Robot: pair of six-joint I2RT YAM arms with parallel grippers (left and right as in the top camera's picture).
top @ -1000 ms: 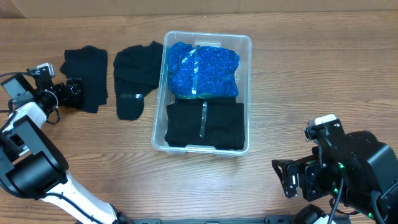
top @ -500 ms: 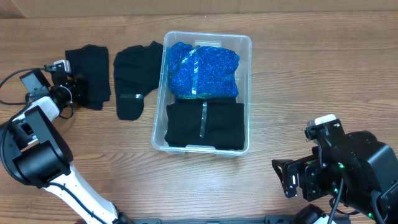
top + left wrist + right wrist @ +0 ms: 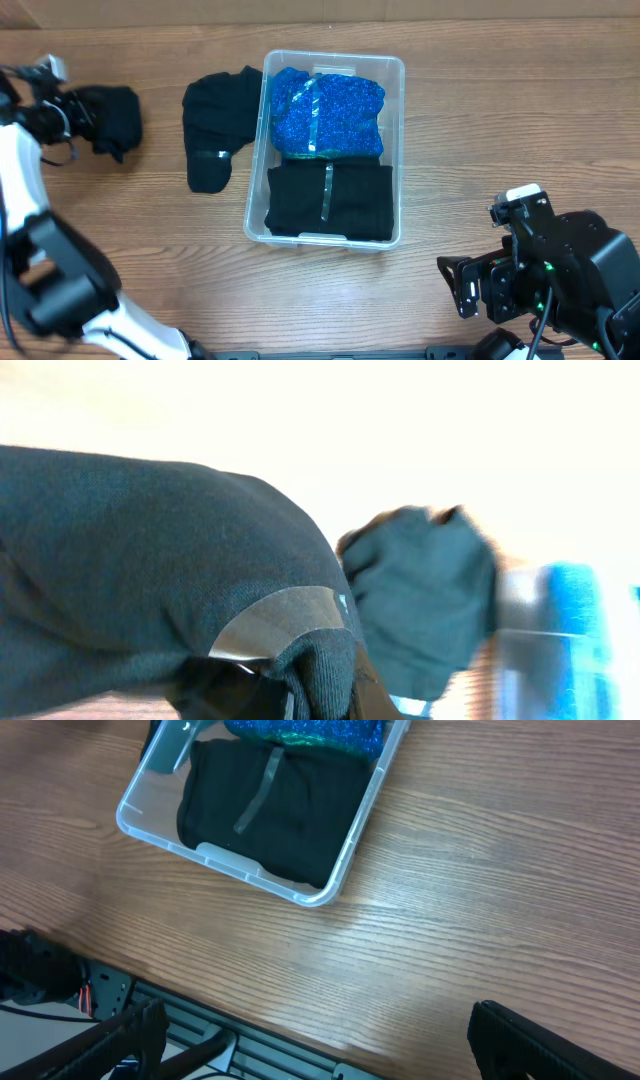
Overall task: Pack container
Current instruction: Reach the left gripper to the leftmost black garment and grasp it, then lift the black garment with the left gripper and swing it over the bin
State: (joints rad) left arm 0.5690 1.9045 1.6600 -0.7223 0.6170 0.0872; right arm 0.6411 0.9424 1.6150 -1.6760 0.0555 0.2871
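Next, I drop the bunched black garment from my left gripper on top of the blue folded garment (image 3: 317,127) inside the clear container.
The clear container (image 3: 401,150) stands mid-table with a blue folded garment (image 3: 328,112) in its far half and a black one (image 3: 330,200) in its near half. Another black garment (image 3: 218,125) lies flat just left of it. At the far left my left gripper (image 3: 86,110) is shut on a bunched black garment (image 3: 112,118). In the left wrist view that dark knit cloth (image 3: 130,560) covers the left half or so of the frame, a fold pinched in my left gripper (image 3: 320,695). My right gripper (image 3: 462,285) stands open at the near right, holding nothing; in its wrist view the container (image 3: 345,860) is ahead.
The near table edge with metal framing (image 3: 260,1045) shows under the right wrist. Cables trail by the left arm (image 3: 30,200) along the table's left side. Bare wood (image 3: 500,130) lies right of the container.
My left gripper has shut on the far-left black garment and pulled it up and to the left, bunching it. The right arm has not moved.
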